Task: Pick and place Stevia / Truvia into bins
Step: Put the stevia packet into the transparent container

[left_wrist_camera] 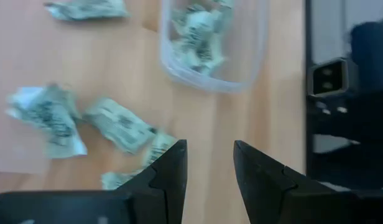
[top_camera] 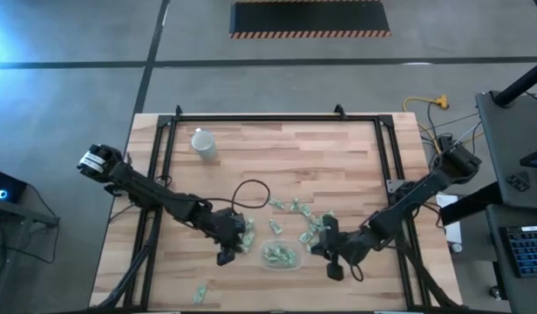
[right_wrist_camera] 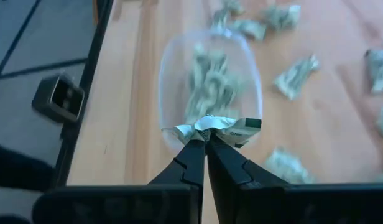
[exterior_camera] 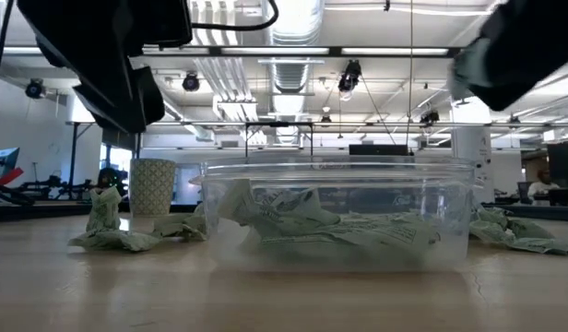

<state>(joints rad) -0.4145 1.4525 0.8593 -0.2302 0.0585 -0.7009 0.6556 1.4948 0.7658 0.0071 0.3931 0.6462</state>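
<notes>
Next, my right gripper lets go of the crumpled sachet against the piled sachets, inside the near end of the clear plastic bin (top_camera: pixel 292 256) (right_wrist_camera: pixel 203 127).
The clear plastic bin (top_camera: pixel 282 255) stands near the table's front middle with several pale green sachets in it; it also shows in the low view (exterior_camera: pixel 339 217). More sachets (top_camera: pixel 301 209) lie loose on the wood behind it. My right gripper (right_wrist_camera: pixel 206 144) is just right of the bin (right_wrist_camera: pixel 210 87), shut on one crumpled sachet (right_wrist_camera: pixel 217 126). My left gripper (left_wrist_camera: pixel 210 155) is open and empty just left of the bin (left_wrist_camera: pixel 213 43), above loose sachets (left_wrist_camera: pixel 117 124). My right gripper pinches the crumpled sachet between its two fingertips, by the sachet's edge nearest the fingers (right_wrist_camera: pixel 207 132). The rest of the sachet sticks out past the fingertips, toward the bin's near rim. I cannot tell whether it touches the rim.
A white paper cup (top_camera: pixel 204 144) stands at the table's far left and shows in the low view (exterior_camera: pixel 152 189). One sachet (top_camera: pixel 199 294) lies near the front left edge. A black cable loop (top_camera: pixel 249 194) lies behind the left gripper. A black frame rail (top_camera: pixel 277 118) borders the table.
</notes>
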